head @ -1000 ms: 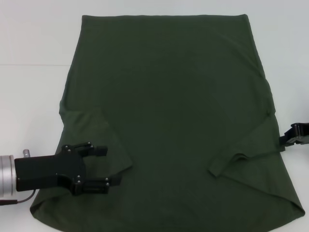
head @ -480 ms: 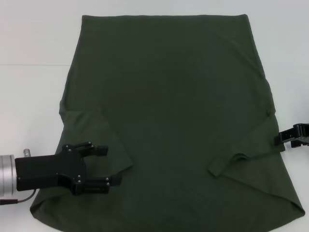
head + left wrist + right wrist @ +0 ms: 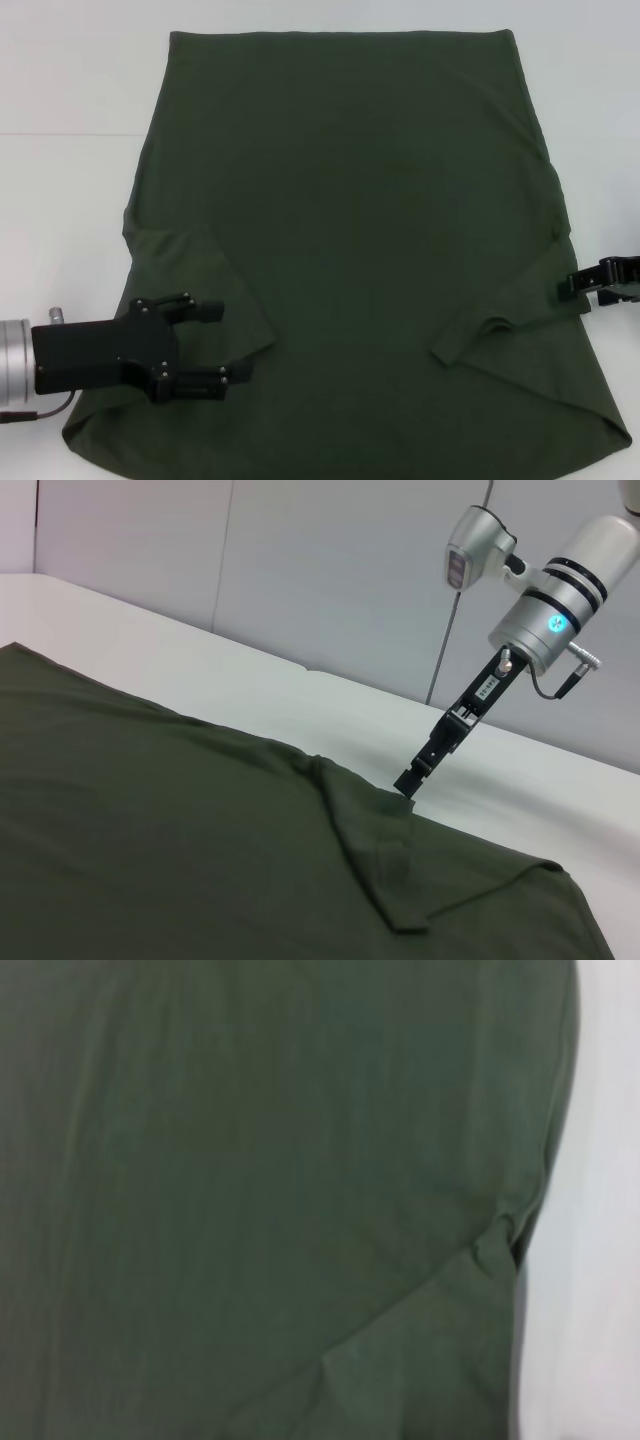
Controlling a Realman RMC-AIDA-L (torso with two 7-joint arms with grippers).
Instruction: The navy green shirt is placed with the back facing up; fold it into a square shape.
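The folded sleeve beside my right gripper bunches on the shirt's body; I will grip the sleeve near the shirt's side edge (image 3: 568, 268) and spread it flat.
The navy green shirt (image 3: 350, 200) lies spread flat over most of the white table, with both short sleeves turned inward onto the body near the front. My left gripper (image 3: 222, 345) stands open over the folded left sleeve (image 3: 200, 280) at the front left, with nothing between its fingers. At the shirt's right edge, my right gripper (image 3: 568, 285) has its tip beside the folded right sleeve (image 3: 510, 310). The left wrist view shows that right gripper (image 3: 408, 782) pointing down onto the shirt's (image 3: 150, 830) edge. Dark green shirt fabric (image 3: 250, 1160) fills the right wrist view.
Bare white table (image 3: 60, 200) shows to the left, right and back of the shirt. The right arm's silver wrist (image 3: 550, 620) rises above the far edge in the left wrist view. A pale wall (image 3: 300, 570) stands behind the table.
The right gripper has moved left, from just off the shirt to its right edge by the folded sleeve. The left gripper has stayed put and open.
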